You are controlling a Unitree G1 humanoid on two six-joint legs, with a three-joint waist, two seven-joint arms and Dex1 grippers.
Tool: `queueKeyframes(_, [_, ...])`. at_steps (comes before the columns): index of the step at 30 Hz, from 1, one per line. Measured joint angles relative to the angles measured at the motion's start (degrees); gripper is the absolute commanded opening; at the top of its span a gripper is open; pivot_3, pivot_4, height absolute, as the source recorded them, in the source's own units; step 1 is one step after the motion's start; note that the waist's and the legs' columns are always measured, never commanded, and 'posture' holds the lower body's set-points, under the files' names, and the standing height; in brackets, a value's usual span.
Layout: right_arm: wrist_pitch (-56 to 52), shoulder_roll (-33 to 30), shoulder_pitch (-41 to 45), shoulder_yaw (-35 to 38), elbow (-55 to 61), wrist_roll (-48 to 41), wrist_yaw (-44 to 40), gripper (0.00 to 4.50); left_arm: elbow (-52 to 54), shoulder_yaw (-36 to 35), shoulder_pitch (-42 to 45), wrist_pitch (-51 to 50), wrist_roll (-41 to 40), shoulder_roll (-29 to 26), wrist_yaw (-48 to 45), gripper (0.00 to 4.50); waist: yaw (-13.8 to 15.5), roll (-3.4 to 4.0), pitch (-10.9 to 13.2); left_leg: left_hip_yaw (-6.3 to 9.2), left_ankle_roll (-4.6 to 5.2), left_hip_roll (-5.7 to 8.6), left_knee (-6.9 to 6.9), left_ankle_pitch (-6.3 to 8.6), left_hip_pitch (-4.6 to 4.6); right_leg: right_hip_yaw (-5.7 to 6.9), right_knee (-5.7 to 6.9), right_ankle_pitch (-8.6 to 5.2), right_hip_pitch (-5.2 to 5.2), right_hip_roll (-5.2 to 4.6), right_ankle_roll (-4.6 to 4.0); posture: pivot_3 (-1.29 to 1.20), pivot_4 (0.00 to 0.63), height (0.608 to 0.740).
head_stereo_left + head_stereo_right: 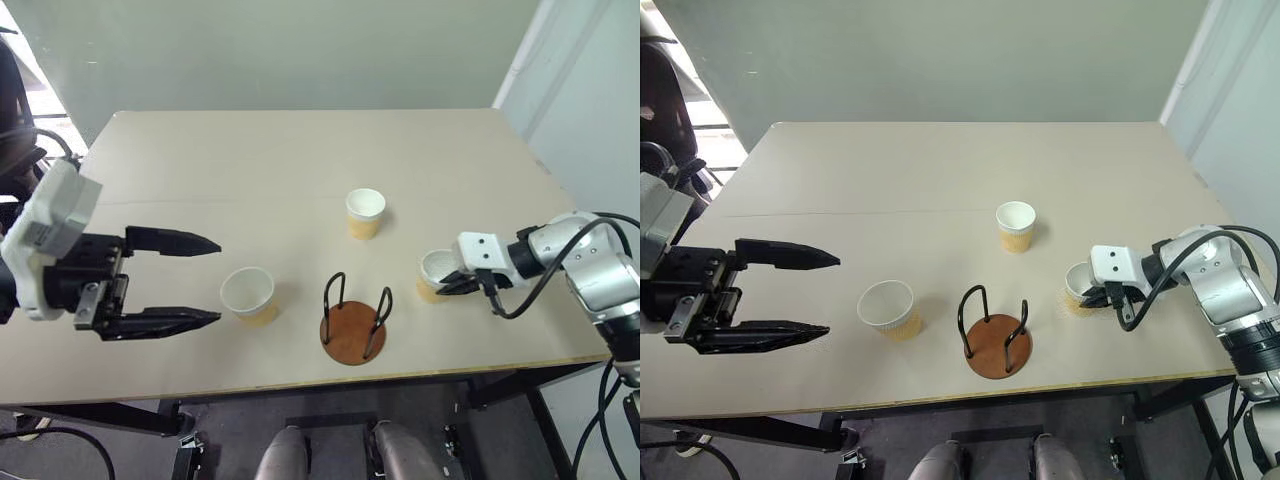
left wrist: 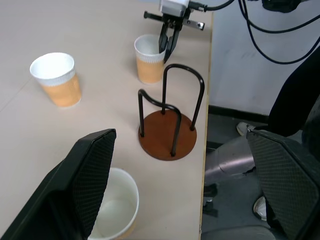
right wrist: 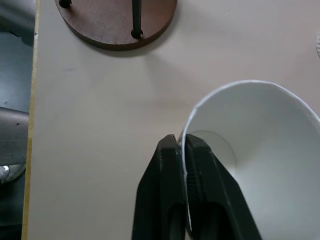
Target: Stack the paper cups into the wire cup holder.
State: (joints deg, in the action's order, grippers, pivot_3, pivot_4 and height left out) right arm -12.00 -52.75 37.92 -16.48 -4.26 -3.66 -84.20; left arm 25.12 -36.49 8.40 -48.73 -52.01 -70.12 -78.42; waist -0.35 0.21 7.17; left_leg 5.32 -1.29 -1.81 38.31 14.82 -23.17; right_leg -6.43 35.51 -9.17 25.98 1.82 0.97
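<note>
The robot's right gripper will set the paper cup down on the brown disc base point(image 1: 353, 334) between the black loops of the holder.
Three paper cups stand upright on the table. One paper cup point(image 1: 365, 212) is at the middle. A second paper cup point(image 1: 248, 294) is near the front, left of the wire cup holder point(image 1: 353, 330), which stands empty with its brown disc base and two black loops. My right gripper point(image 3: 183, 142) is shut on the wall of the third paper cup point(image 1: 435, 272), right of the holder, with one finger inside the rim and one outside. My left gripper point(image 1: 215, 280) hangs open above the table, just left of the front cup, holding nothing.
The beige table point(image 1: 250, 170) has its front edge close in front of the holder and its right edge near my right arm. Black cables point(image 1: 540, 280) loop around the right wrist. A dark chair point(image 2: 295, 100) stands off the table's side.
</note>
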Motion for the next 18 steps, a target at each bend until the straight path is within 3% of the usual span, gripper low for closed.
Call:
queueKeyframes(8, [0.1, -0.3, 1.6, 0.2, -1.7, -0.4, -1.8, 0.05, -0.4, -1.7, -3.2, 3.8, 3.3, 0.0, -1.5, 4.50, 0.0, 0.01, 0.0, 0.01, 0.00, 0.00, -0.02, 0.00, -0.01, 0.00, 0.01, -0.02, 0.02, 0.00, -0.05, 0.00, 0.150, 0.740])
queueKeyframes(18, [-5.8, -3.2, 8.7, 8.6, 1.4, -12.0, -7.2, 0.05, -2.2, -7.1, -11.3, 7.1, 7.3, 3.3, -3.6, 4.50, -0.1, 0.03, 0.0, 0.00, -0.01, 0.00, -0.12, 0.01, -0.03, 0.00, 0.08, -0.17, 0.12, 0.02, -0.28, 0.00, 0.150, 0.740])
